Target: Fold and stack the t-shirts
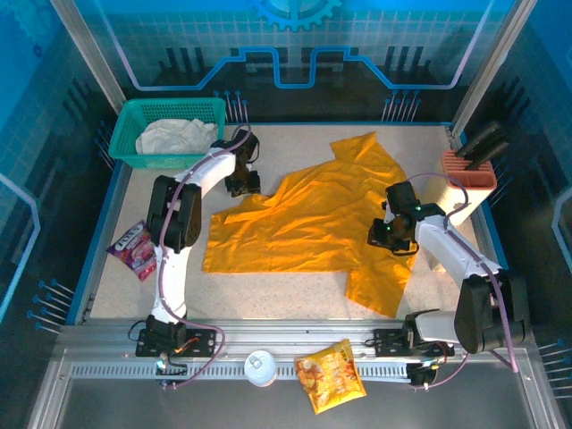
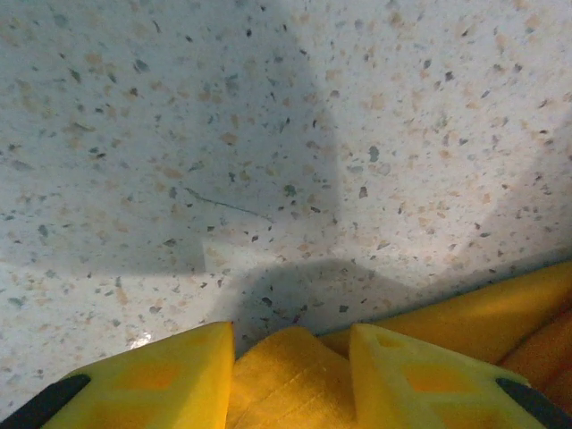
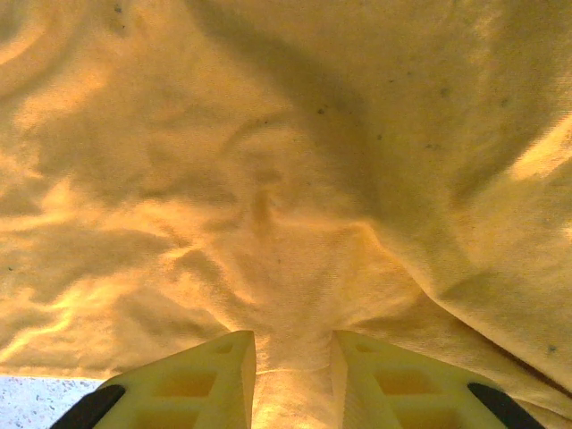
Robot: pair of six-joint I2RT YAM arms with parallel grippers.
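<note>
My left gripper should open, pinch the fold's edge (image 2: 293, 347) and spread the mustard t-shirt's far side flat, because that side lies folded in at a slant.
The mustard t-shirt (image 1: 313, 223) lies spread and rumpled over the middle of the speckled table. My left gripper (image 1: 243, 183) is near its far left hem corner, part open around the yellow cloth (image 2: 290, 380) that bulges between its fingers (image 2: 170, 375). My right gripper (image 1: 386, 234) is at the shirt's right side, shut on a gathered fold of the same shirt (image 3: 290, 357), with wrinkles running away from the grip. The off-white t-shirt (image 1: 174, 136) sits crumpled in the teal basket (image 1: 170, 112) at the far left.
A purple snack packet (image 1: 132, 248) lies at the table's left edge. An orange holder (image 1: 469, 170) stands at the far right. On the near rail lie a small white cup (image 1: 260, 367) and an orange-yellow snack packet (image 1: 331, 375).
</note>
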